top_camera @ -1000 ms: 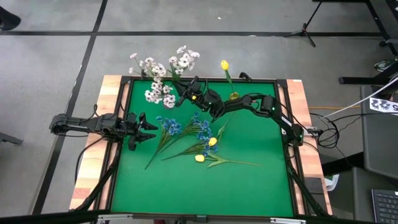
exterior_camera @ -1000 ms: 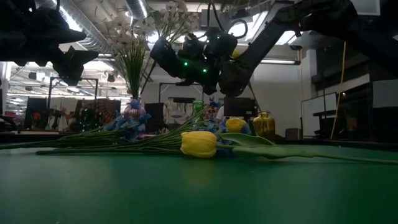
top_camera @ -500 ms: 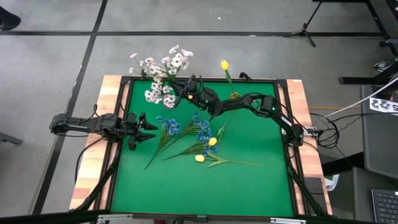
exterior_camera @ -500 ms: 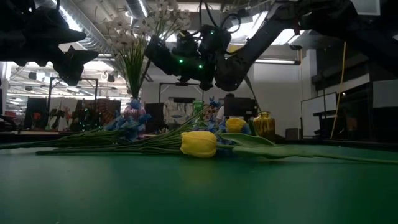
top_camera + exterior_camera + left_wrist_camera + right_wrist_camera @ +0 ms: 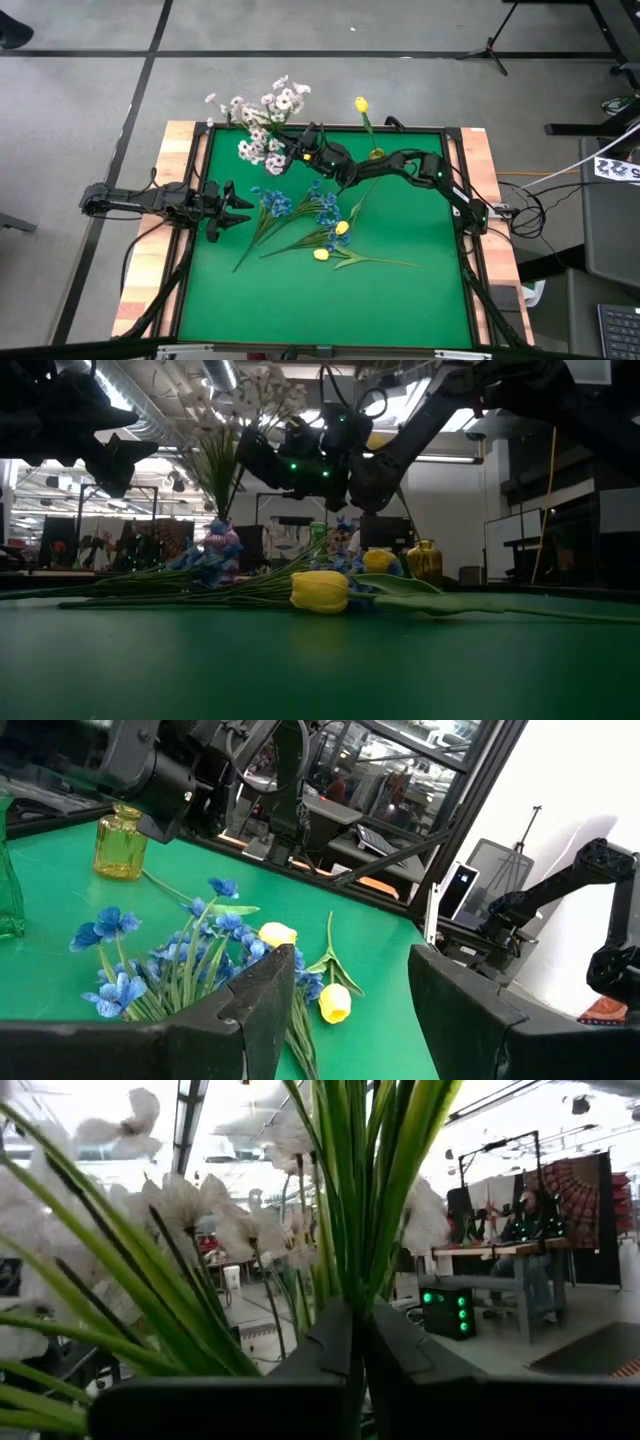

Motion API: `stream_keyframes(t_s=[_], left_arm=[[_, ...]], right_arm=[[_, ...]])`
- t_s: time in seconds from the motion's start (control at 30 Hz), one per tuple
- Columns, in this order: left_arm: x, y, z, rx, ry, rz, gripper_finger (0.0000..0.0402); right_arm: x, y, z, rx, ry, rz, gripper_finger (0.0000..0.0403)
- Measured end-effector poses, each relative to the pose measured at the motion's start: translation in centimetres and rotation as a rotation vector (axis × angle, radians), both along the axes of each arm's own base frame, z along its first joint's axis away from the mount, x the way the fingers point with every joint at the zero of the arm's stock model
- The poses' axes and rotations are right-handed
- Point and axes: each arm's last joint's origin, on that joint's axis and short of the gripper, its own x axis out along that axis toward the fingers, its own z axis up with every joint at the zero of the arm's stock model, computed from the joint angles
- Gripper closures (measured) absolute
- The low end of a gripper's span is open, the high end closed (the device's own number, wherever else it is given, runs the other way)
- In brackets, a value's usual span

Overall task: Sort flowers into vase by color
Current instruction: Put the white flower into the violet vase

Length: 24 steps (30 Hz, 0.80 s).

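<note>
Some stems of the white sprays stick out past my right gripper's fingers, so next I open them and take the whole bunch of stems nearer to the vase's opening [image 5: 219,525].
My right gripper [image 5: 297,152] is over the table's far left part, shut on a white sprig [image 5: 283,95]. Its blossoms [image 5: 262,385] stand beside the other white sprays [image 5: 238,106], whose stems go down into a vase [image 5: 218,540]. Blue blooms [image 5: 290,205] and two yellow tulips [image 5: 321,254] lie flat on the green mat. One yellow tulip [image 5: 361,104] stands in a small yellow vase [image 5: 376,155]. My left gripper [image 5: 238,205] waits open near the left edge, level with the blue blooms [image 5: 180,960]. My right gripper pinches the white sprig's bundle of green stems and leaves [image 5: 352,1295] between its two shut fingers [image 5: 325,1342]. The fingers come from the table's right side, lying across the stems. The sprig is lifted clear of the mat, roughly upright, with its blossoms [image 5: 190,1200] above the fingers.
A green glass vase [image 5: 6,890] shows at the edge of the left wrist view. The mat has a dark raised frame [image 5: 455,190] with wooden boards outside it. The near half of the mat [image 5: 320,300] is bare.
My right gripper has carried the white sprig toward the table's left edge, bringing its blossoms in among the white sprays in the vase. It has stayed shut on the stems.
</note>
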Motion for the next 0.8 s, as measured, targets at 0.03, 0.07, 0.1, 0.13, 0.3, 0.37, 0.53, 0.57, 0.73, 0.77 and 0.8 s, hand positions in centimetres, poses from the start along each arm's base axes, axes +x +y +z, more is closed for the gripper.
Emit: stream_keyframes(t_s=[0.03,0.07,0.1,0.13,0.3,0.37,0.53,0.57,0.73,0.77,0.8], left_arm=[[0.0,0.0,0.0,0.000,0.000,0.001,0.0208],[0.0,0.0,0.0,0.000,0.000,0.001,0.0208],[0.0,0.0,0.0,0.000,0.000,0.001,0.0208],[0.0,0.0,0.0,0.000,0.000,0.001,0.0208],[0.0,0.0,0.0,0.008,0.000,0.001,0.0208],[0.0,0.0,0.0,0.008,0.000,0.001,0.0208],[0.0,0.0,0.0,0.008,0.000,0.002,0.0208],[0.0,0.0,0.0,0.008,-0.001,0.001,0.0208],[0.0,0.0,0.0,0.008,0.000,0.002,0.0208],[0.0,0.0,0.0,0.007,-0.001,0.002,0.0208],[0.0,0.0,0.0,0.008,-0.001,0.002,0.0208]], right_arm=[[0.1,0.0,-0.2,0.007,0.023,0.002,0.0390],[0.2,-0.1,-0.4,0.013,0.048,0.003,0.0389],[0.2,-0.1,-0.6,0.018,0.068,0.005,0.0389],[0.3,-0.1,-0.8,0.023,0.084,0.005,0.0389],[0.3,-0.1,-1.0,0.029,0.108,0.007,0.0388],[0.3,-0.1,-1.1,0.030,0.114,0.007,0.0388],[0.5,-0.1,-1.7,0.064,0.175,0.012,0.0383],[0.5,-0.1,-1.8,0.074,0.182,0.013,0.0379],[0.5,-0.1,-2.0,0.080,0.195,0.004,0.0340],[0.5,-0.1,-1.9,0.077,0.195,0.004,0.0327],[0.5,-0.1,-1.9,0.073,0.194,0.002,0.0313]])
